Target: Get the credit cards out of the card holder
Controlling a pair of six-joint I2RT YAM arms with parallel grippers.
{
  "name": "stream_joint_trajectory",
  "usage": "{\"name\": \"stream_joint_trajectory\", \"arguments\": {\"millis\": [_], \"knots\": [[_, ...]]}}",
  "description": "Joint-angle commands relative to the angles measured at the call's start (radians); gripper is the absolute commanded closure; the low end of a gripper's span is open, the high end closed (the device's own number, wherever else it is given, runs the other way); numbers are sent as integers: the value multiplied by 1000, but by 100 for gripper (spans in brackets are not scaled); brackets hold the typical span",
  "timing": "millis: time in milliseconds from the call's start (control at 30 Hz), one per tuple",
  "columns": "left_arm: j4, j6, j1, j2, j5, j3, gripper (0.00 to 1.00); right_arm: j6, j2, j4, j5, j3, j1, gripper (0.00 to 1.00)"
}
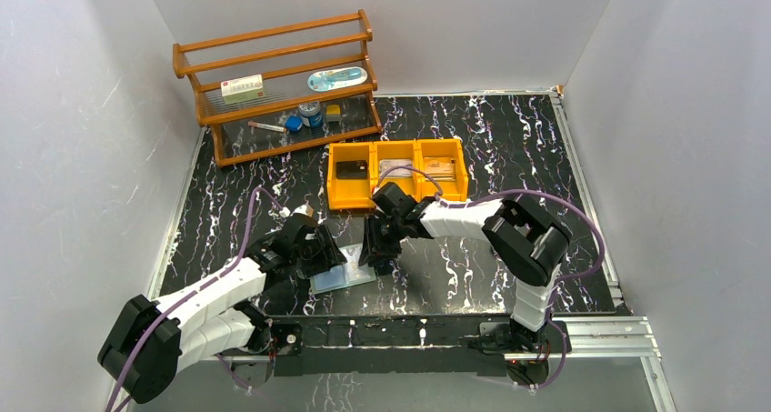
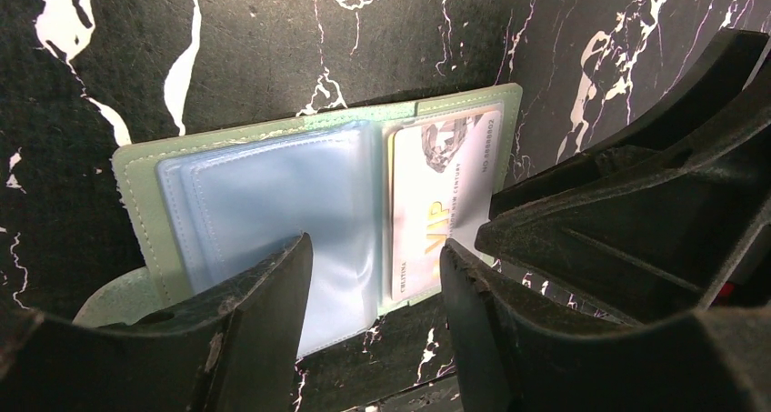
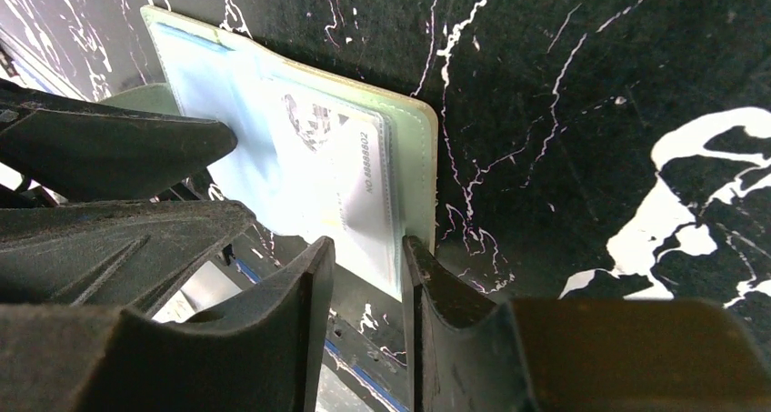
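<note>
The VIP card's sleeve lies flat on the card holder's pale green border; my right gripper will pinch the sleeve's outer edge [image 3: 392, 189], lifting it toward the card holder's fold.
The card holder [image 1: 344, 276] lies open flat on the black marbled table between my two grippers. It is pale green with bluish clear sleeves [image 2: 264, 194]. A whitish credit card [image 2: 436, 194] marked VIP sits in its right-hand sleeve, also seen in the right wrist view [image 3: 350, 175]. My left gripper [image 2: 375, 253] is open, its fingers straddling the holder's near edge at the fold. My right gripper [image 3: 368, 246] is open by a narrow gap at the edge of the card's sleeve, holding nothing. The grippers [image 1: 332, 257] [image 1: 375, 251] nearly touch.
An orange three-compartment bin [image 1: 397, 196] stands just behind the grippers, with a dark card [image 1: 351, 169] and two paler cards in it. A wooden shelf [image 1: 273, 85] with small items stands at the back left. A metal rail [image 1: 409, 330] runs along the near edge.
</note>
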Motion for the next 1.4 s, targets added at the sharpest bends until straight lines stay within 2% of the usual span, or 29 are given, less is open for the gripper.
{"name": "stream_joint_trajectory", "arguments": {"millis": [0, 100, 200, 333, 400, 467, 533, 633, 1033, 1267, 1367], "knots": [[-66, 1, -3, 24, 18, -48, 47, -13, 38, 34, -53, 3, 11, 59], [-55, 1, -3, 39, 29, -49, 49, 36, 20, 146, -123, -25, 12, 62], [-49, 1, -2, 47, 33, -48, 49, 65, 3, 188, -134, -25, 12, 69], [-45, 0, -3, 46, 33, -50, 50, 84, -6, 205, -133, -21, 12, 87], [-47, -1, -3, 41, 32, -51, 50, 79, -11, 164, -101, -7, 12, 92], [-51, -3, -2, 35, 28, -51, 50, 69, -22, 113, -64, 9, 12, 90], [-53, -4, -3, 27, 25, -52, 50, 47, -24, 55, -39, 33, 12, 78], [-56, -5, -2, 21, 23, -51, 50, 38, -26, 19, -16, 48, 12, 71], [-55, -1, -2, 23, 24, -50, 51, 7, -25, -94, 37, 112, 22, 70], [-54, -2, -3, 20, 27, -51, 51, -44, 1, -194, 110, 178, 44, 66], [-54, -2, -2, 17, 26, -52, 51, -74, 13, -244, 140, 219, 58, 68]]}}
